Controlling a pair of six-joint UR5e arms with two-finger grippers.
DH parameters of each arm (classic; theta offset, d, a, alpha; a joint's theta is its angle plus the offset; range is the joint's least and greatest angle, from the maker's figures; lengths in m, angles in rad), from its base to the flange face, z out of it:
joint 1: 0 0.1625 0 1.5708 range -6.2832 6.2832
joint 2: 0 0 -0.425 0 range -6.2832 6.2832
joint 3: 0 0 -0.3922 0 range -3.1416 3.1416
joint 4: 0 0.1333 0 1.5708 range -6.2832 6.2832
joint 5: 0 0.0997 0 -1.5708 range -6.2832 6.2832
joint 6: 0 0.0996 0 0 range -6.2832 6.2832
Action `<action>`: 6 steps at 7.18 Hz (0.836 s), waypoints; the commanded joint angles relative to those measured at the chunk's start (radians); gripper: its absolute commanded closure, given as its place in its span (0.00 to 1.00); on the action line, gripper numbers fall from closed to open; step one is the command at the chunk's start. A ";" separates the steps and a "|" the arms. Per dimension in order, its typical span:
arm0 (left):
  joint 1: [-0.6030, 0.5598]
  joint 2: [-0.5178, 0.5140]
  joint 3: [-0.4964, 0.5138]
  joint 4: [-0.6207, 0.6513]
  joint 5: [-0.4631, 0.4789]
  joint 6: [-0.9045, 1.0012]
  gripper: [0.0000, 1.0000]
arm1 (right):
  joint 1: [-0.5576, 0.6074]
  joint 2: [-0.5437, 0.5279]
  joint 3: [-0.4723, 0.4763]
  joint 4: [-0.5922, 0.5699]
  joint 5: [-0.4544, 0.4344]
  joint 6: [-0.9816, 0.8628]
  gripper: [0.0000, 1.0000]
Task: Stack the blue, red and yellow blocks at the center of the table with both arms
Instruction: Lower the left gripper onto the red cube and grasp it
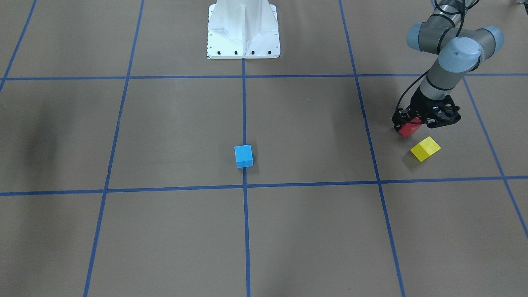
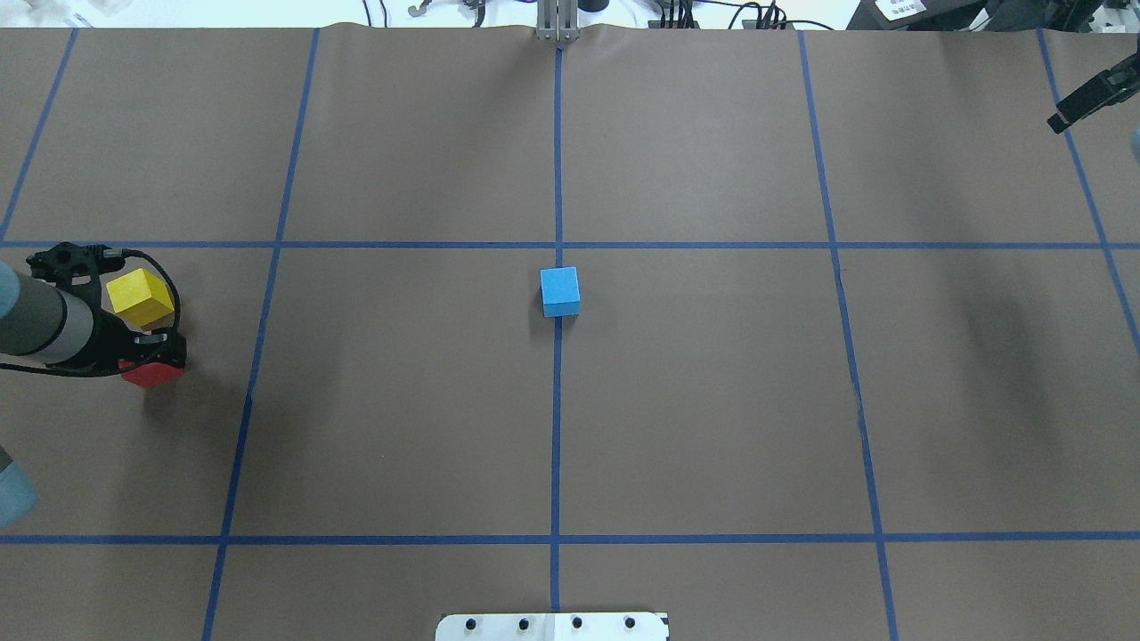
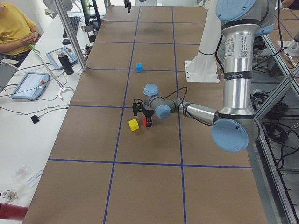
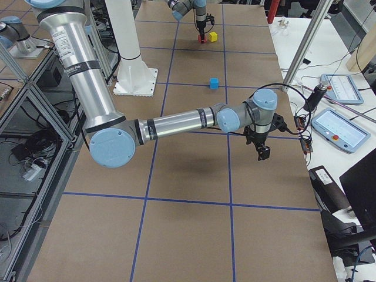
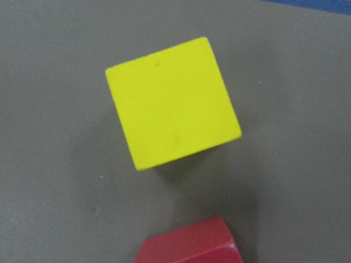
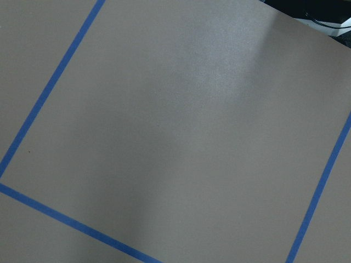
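The robot's left gripper needs to release the red block on top of the blue block (image 1: 243,151).
A blue block (image 1: 243,156) (image 2: 560,291) sits alone on the centre line of the table. My left gripper (image 1: 409,123) (image 2: 153,363) is down at the table's left side and is closing around a red block (image 1: 410,130) (image 2: 153,375) (image 5: 189,245). A yellow block (image 1: 425,148) (image 2: 140,296) (image 5: 173,101) lies on the paper right beside the red one, apart from it. My right gripper (image 2: 1062,121) hangs over the far right edge of the table, away from all blocks. I cannot tell whether it is open or shut. The right wrist view shows only paper with blue tape lines, and dark equipment past the table edge.
Brown paper with a blue tape grid (image 2: 557,392) covers the table. The robot's white base plate (image 1: 243,31) stands at the near middle edge. Cables and equipment (image 2: 677,13) lie beyond the far edge. An operator (image 3: 14,28) sits at a side bench.
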 commanded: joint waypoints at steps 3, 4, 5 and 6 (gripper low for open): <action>-0.006 -0.047 -0.177 0.234 -0.024 0.145 1.00 | 0.075 -0.178 -0.001 -0.001 0.003 -0.004 0.00; -0.006 -0.165 -0.204 0.386 -0.022 0.167 1.00 | 0.115 -0.213 0.000 0.001 0.004 -0.007 0.00; -0.002 -0.328 -0.183 0.524 -0.019 0.167 1.00 | 0.149 -0.244 0.000 0.001 0.004 -0.012 0.00; 0.015 -0.480 -0.146 0.626 -0.018 0.167 1.00 | 0.166 -0.269 0.002 0.003 0.001 -0.025 0.00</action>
